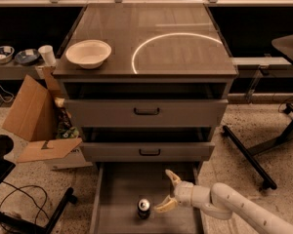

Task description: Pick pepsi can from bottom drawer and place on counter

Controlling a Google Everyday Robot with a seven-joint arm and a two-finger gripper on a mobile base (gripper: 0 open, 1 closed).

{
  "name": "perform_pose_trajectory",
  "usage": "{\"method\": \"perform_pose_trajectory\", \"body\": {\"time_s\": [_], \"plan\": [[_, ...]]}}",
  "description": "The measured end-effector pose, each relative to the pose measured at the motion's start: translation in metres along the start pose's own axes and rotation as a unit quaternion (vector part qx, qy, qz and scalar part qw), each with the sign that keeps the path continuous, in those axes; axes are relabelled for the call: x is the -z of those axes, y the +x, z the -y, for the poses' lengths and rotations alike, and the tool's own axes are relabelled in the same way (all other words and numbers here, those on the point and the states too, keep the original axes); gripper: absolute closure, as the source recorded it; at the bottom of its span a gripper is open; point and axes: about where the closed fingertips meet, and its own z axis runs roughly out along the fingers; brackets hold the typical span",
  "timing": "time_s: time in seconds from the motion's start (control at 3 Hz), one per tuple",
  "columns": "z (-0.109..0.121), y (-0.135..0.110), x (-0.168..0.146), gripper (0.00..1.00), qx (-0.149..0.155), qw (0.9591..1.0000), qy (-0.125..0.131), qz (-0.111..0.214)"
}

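The pepsi can is in the open bottom drawer. Next, my gripper should close around the body of the pepsi can (143, 212), just below the can's silver top.
The pepsi can (144, 208) stands upright on the floor of the open bottom drawer (122, 189), near its front; its silver top faces up. My gripper (168, 191) is open, just right of the can, with one finger (164, 205) close beside it and the other finger (173, 178) farther back. The white arm (234, 209) reaches in from the lower right. The counter (176, 28) is the glossy dark cabinet top with a curved light reflection.
A white bowl (88, 53) sits on the counter's left side. Two drawer fronts with black handles (146, 112) are above the open drawer. An open cardboard box (36, 116) stands at the left. Black table legs (256, 155) are at the right.
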Motion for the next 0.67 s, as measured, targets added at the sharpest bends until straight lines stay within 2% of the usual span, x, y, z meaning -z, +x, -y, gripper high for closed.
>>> {"method": "perform_pose_trajectory", "body": {"time_s": [0.33,0.67], "plan": [[0.009,0.023,0.012,0.0,0.038,0.9988,-0.03,-0.009],[0.019,0.049,0.017,0.0,0.06,0.9964,-0.057,-0.018]]}}
